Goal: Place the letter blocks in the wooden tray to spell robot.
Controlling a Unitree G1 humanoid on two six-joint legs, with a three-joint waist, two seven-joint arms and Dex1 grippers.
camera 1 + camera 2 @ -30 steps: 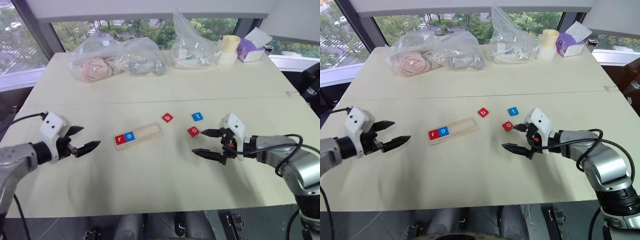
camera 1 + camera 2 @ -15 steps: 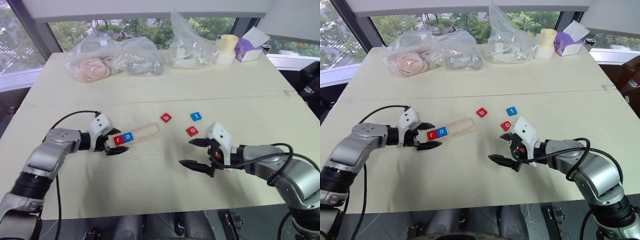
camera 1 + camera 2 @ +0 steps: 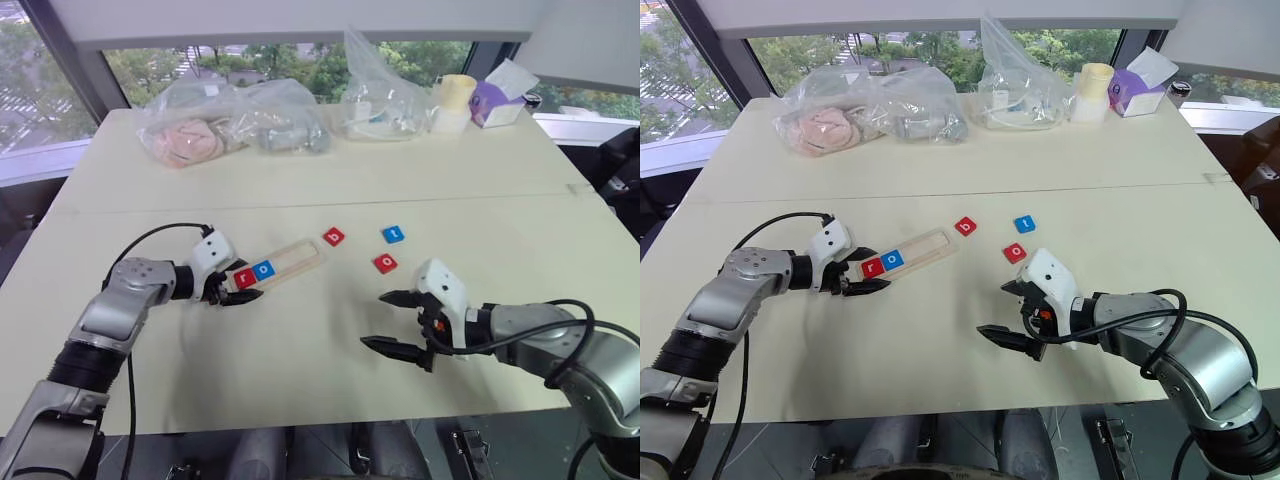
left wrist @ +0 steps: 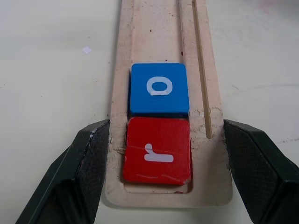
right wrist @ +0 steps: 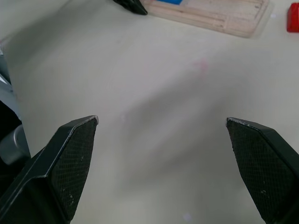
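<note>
Next, I close my right gripper on two opposite sides (image 3: pixel 333 236) (image 5: pixel 293 18) of the red b block, because b comes after the r and o in the tray.
The wooden tray (image 3: pixel 298 258) lies slanted left of the table's middle. In its near end sit a red r block (image 4: pixel 158 156) and a blue o block (image 4: pixel 160 88). My left gripper (image 3: pixel 240 284) is shut on that end of the tray, with one of its fingers (image 4: pixel 88 172) pressed against each long side. A red b block (image 3: pixel 335 237), a blue t block (image 3: pixel 393 234) and a red o block (image 3: pixel 385 263) lie loose to the right of the tray. My right gripper (image 3: pixel 373 319) hovers open and holds nothing, nearer the front edge than the red o block.
Three clear plastic bags (image 3: pixel 225 120) (image 3: pixel 385 95), a pale cup (image 3: pixel 458 98) and a purple tissue box (image 3: pixel 505 95) line the far edge. Bare tabletop stretches between the tray and the front edge.
My left arm swung right and down to the tray's near end, and its fingers closed on the tray's sides. My right gripper drifted back toward the front edge, still open.
</note>
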